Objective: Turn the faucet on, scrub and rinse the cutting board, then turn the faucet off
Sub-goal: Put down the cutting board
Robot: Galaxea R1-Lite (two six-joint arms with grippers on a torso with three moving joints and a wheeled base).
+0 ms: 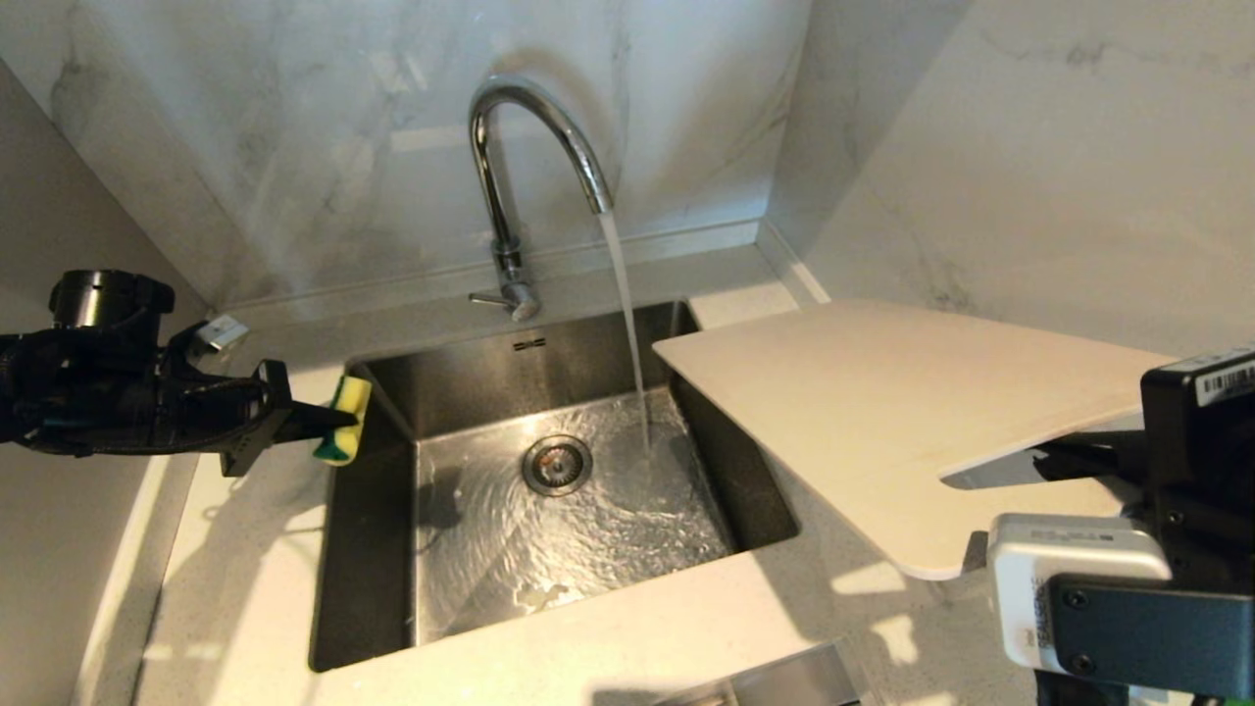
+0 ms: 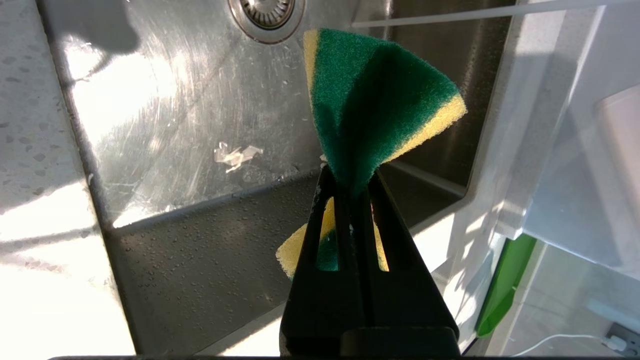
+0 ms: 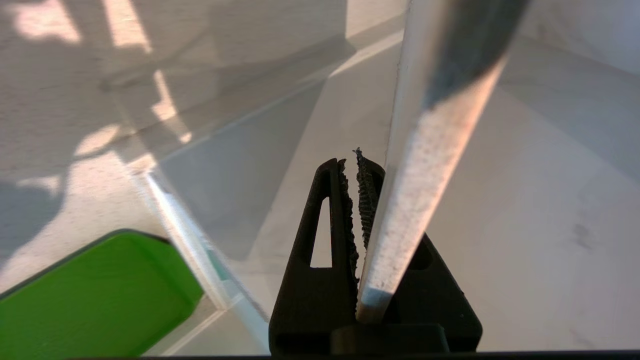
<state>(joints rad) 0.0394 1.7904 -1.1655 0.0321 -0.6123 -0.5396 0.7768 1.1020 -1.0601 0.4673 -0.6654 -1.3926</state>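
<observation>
Next, I set the off-white cutting board on the sunlit counter [image 1: 842,588] beside the sink's near corner with my right gripper.
Water runs from the chrome faucet [image 1: 505,176] into the steel sink [image 1: 471,382]. The off-white cutting board [image 1: 882,412] hangs tilted above the counter on the right, one corner over the sink's right rim. My right gripper [image 1: 1074,456] is shut on the board's near end beside the handle slot. In the right wrist view the board [image 3: 425,170] shows edge-on, wedged between the fingers of the right gripper [image 3: 352,165]. At the sink's left rim my left gripper [image 1: 328,424] is shut on a green-and-yellow sponge [image 1: 347,407], which is pinched and folded [image 2: 380,95] at the left gripper's [image 2: 350,175] tips.
Marble walls close in behind and to the right. The drain [image 1: 556,464] sits mid-basin, and a scrap of clear film [image 2: 235,155] lies on the wet sink floor. A green flat item [image 3: 100,290] lies on the counter at the right.
</observation>
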